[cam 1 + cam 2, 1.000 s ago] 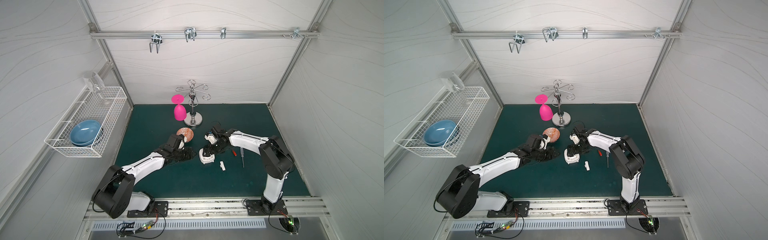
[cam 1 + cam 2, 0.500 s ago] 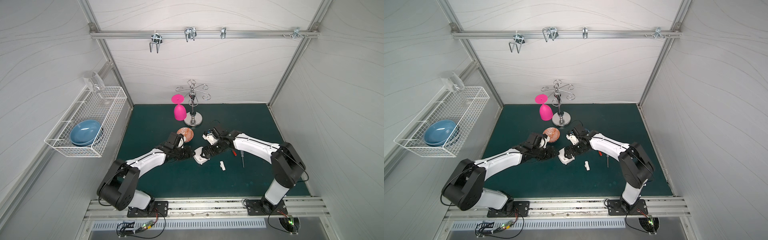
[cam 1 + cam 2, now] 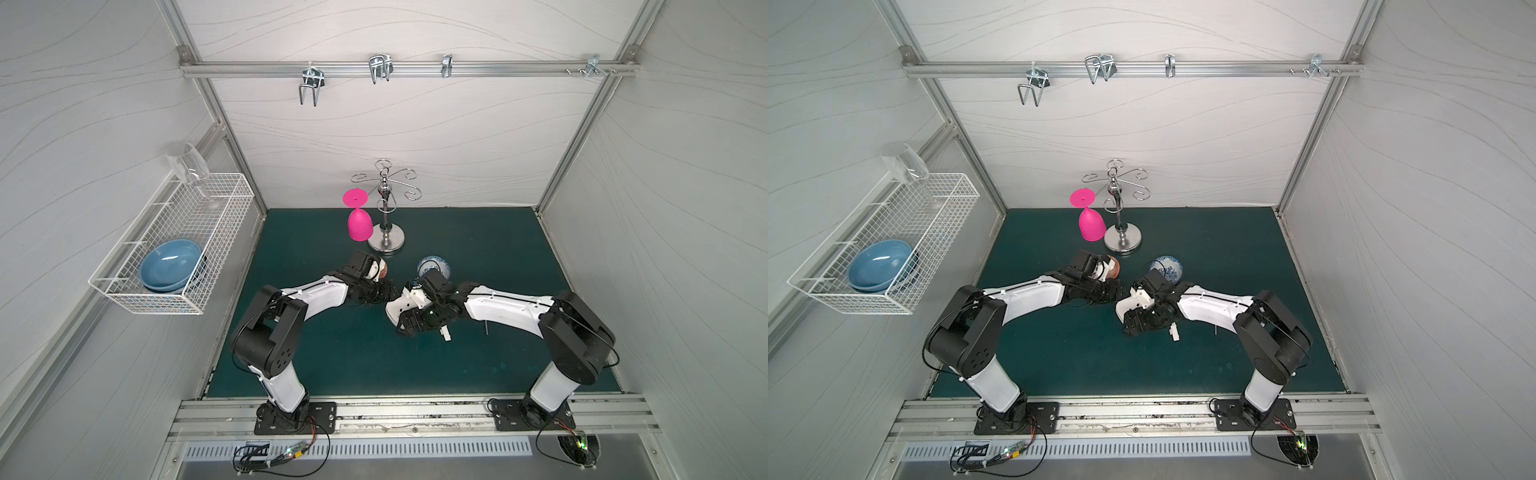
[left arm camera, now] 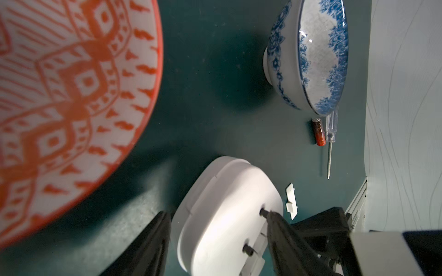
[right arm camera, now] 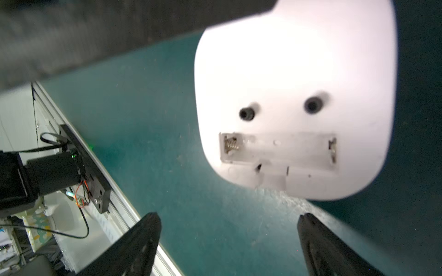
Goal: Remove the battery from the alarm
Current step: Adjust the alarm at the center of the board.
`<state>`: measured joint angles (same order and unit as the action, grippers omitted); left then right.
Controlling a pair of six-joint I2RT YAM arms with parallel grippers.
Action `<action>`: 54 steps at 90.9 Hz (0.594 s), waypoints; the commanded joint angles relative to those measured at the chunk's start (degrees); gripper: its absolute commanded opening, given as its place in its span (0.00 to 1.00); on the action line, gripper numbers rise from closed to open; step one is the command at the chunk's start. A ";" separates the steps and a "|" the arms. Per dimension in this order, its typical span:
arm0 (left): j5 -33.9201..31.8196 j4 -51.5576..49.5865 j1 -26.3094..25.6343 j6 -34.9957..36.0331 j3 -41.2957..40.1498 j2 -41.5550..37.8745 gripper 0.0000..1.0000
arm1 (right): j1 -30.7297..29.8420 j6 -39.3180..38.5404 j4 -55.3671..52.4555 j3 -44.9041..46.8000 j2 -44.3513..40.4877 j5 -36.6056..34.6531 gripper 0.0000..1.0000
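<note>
Next, my right gripper moves next to the white cover on the mat by the alarm and closes on the cover's small tab (image 3: 445,333).
The alarm (image 4: 229,181) is a white rounded-square clock, tilted, seen from its back, which has two black knobs. My left gripper (image 4: 217,215) is shut on the alarm, one finger on its front and the other on its back by a black knob. In both top views the alarm (image 3: 397,309) (image 3: 1124,309) sits between the two grippers. Its battery compartment (image 5: 277,148) lies bare, only a spring inside. My right gripper (image 5: 229,217) stands open just short of the alarm, nothing between its fingers. The battery (image 4: 319,132), a small red cylinder, lies on the mat beside the screwdriver (image 4: 331,133).
The white cover (image 4: 291,200) (image 3: 445,333) lies on the mat near the right gripper. A blue-patterned bowl (image 3: 434,264) and an orange-patterned bowl (image 4: 71,83) stand just behind the grippers. Further back are a pink glass (image 3: 358,224) and a metal stand (image 3: 386,241). A wire basket (image 3: 166,249) hangs on the left wall.
The alarm has shifted a little leftward, from under the right gripper to the left gripper, which has closed in round it. The right gripper now stands off it.
</note>
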<state>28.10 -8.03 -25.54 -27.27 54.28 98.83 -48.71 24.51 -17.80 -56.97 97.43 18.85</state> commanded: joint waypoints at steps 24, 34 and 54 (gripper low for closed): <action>8.53 4.88 0.14 -0.12 -1.25 0.81 0.65 | 2.45 -1.80 -0.25 -3.84 2.68 -4.59 0.87; 9.46 6.89 -0.29 -1.84 -4.28 -1.20 0.65 | 4.11 -4.20 -2.34 -4.36 2.43 -3.89 0.87; 8.82 10.39 -2.47 -5.33 -9.15 -5.22 0.65 | 6.95 -7.80 -7.38 -3.36 -1.92 -4.01 0.87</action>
<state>35.83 -2.17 -26.83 -30.30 46.13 96.44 -43.00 19.92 -20.03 -60.01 99.70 15.35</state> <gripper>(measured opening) 0.646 0.875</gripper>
